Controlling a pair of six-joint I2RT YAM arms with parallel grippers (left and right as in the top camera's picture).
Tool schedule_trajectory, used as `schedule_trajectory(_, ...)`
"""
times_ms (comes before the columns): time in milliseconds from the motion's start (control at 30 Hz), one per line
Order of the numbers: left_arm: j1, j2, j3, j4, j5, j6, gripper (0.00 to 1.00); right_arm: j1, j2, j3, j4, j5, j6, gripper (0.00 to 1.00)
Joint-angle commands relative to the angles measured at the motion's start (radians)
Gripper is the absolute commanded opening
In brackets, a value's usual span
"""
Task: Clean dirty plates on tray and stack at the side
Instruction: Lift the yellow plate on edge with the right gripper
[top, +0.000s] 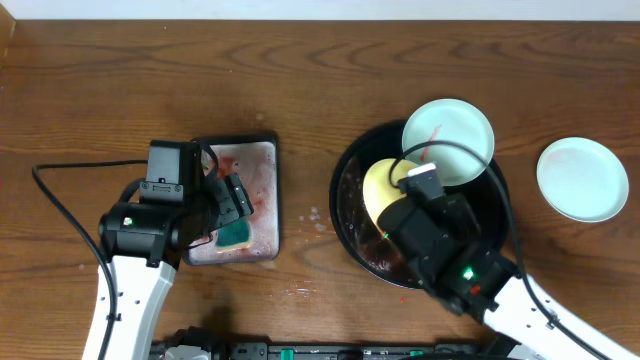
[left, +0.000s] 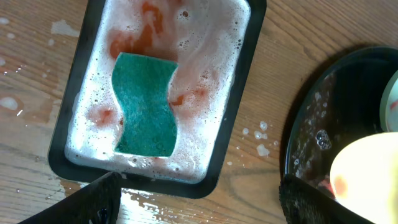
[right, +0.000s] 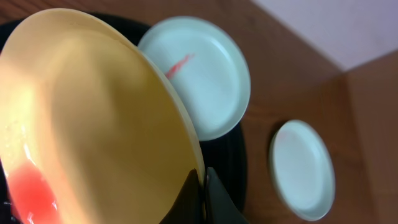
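Note:
My right gripper needs to set down the pale yellow plate, now tilted over the black round tray, atop the pale blue-white plate on the bare tabletop (top: 581, 179) (right: 303, 169). It will let go of it there.
My right gripper (right: 202, 186) is shut on the rim of the pale yellow plate (right: 87, 118) and holds it tilted over the black round tray (top: 350, 185); the plate has a red smear at its lower left. A pale blue-white plate (top: 448, 140) with a red streak rests on the tray's far rim. Another pale blue-white plate (top: 582, 178) lies on the bare tabletop to the right. My left gripper (left: 199, 199) is open and empty, above the near edge of the rectangular tray, apart from the green sponge (left: 144, 104).
The small rectangular tray (top: 272, 190) holds reddish foam and the green sponge (top: 236, 235). Water drops and foam spots lie on the wood (top: 312, 215) between the two trays. A black cable (top: 60, 200) runs at the left.

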Motion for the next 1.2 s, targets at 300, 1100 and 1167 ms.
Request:
schedule_trajectory(300,0.003,0.001,0.009,-0.003,0.001,0.006,0.82,0.208,-0.008,0.023,0.01,0.341,-0.101,0.01)
schedule_trajectory(1100,0.003,0.001,0.009,-0.003,0.001,0.006,0.82,0.254,-0.01,0.023,0.1,0.368,-0.272,0.01)
schedule_trajectory(1167,0.003,0.001,0.009,-0.003,0.001,0.006,0.83,0.254,-0.01,0.023,0.1,0.368,-0.272,0.01)
